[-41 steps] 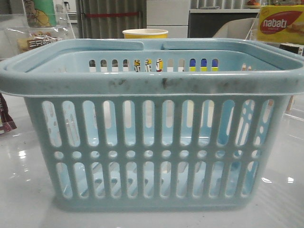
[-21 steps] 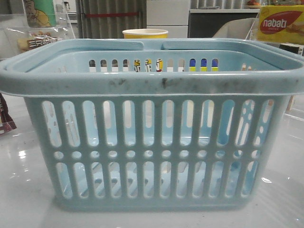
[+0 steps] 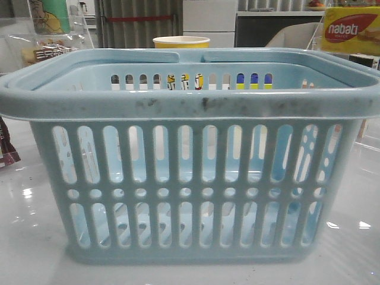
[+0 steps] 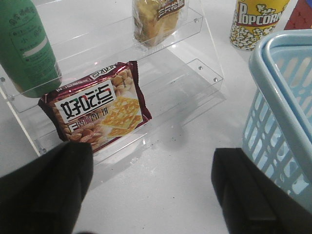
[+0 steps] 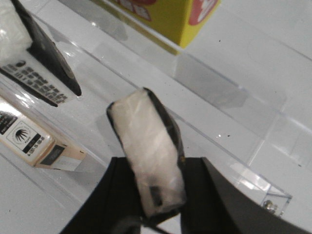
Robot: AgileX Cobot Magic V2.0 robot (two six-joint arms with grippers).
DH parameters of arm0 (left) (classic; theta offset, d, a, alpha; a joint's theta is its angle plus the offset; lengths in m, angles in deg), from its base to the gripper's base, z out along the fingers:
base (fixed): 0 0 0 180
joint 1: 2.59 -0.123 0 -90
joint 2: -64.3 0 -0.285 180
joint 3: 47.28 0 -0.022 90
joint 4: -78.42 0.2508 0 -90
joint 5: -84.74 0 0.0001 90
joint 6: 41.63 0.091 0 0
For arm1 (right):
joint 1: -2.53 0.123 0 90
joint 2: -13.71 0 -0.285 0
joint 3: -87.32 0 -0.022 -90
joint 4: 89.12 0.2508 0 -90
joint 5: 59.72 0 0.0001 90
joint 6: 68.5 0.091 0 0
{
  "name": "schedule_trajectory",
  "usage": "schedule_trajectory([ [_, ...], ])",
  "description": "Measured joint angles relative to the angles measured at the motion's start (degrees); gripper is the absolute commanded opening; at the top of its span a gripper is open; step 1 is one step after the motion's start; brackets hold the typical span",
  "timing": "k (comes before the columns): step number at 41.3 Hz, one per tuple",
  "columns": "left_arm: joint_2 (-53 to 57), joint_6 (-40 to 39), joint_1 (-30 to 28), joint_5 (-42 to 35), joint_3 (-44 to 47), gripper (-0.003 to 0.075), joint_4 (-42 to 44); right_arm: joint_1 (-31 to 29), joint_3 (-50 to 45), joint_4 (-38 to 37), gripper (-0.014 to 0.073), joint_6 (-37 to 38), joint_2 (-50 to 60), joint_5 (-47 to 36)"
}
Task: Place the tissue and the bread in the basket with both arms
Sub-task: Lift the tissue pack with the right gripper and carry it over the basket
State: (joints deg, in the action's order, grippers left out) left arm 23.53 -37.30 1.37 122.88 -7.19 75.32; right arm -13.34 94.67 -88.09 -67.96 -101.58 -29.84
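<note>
I will use my right gripper to place the tissue inside the basket [image 3: 275, 192], near the end of the basket toward the yellow box.
The pale blue-grey basket [image 3: 190, 101] fills the front view, and neither gripper shows there; its rim [image 4: 278, 73] also appears in the left wrist view. The bread [image 4: 156, 19], a golden loaf in a clear bag with a red-brown label, lies on an upper step of a clear stand. My left gripper [image 4: 153, 190] is open over bare table between that stand and the basket, holding nothing. My right gripper [image 5: 156, 190] is shut on the tissue [image 5: 148, 146], a small dark-edged pack with a pale face, which sticks out past the fingers over a clear stepped shelf.
On the left stand [image 4: 195, 63] lie an almond cracker pack [image 4: 97, 107] and a green bottle [image 4: 24, 48]. A popcorn cup [image 4: 253, 22] stands beyond the basket. Near the tissue are a yellow box [image 5: 165, 14], another dark pack [image 5: 44, 58] and a pale box [image 5: 29, 139].
</note>
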Motion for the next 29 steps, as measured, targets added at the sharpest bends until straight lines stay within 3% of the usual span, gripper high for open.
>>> schedule_trajectory([
  [16, 0.0, 0.0, 0.0, 0.0, 0.0, 0.0561, 0.0, 1.6, 0.0, 0.0, 0.0235, 0.0, 14.0, 4.9],
  [22, 0.0, 0.0, 0.0, 0.0, 0.0, 0.0561, 0.0, 6.1, -0.4, 1.0, 0.0235, 0.0, 22.4, 6.7],
  [29, 0.0, 0.0, 0.0, 0.0, 0.0, 0.0561, 0.0, 15.3, -4.7, 1.7, 0.0235, 0.0, 31.8, 6.8],
])
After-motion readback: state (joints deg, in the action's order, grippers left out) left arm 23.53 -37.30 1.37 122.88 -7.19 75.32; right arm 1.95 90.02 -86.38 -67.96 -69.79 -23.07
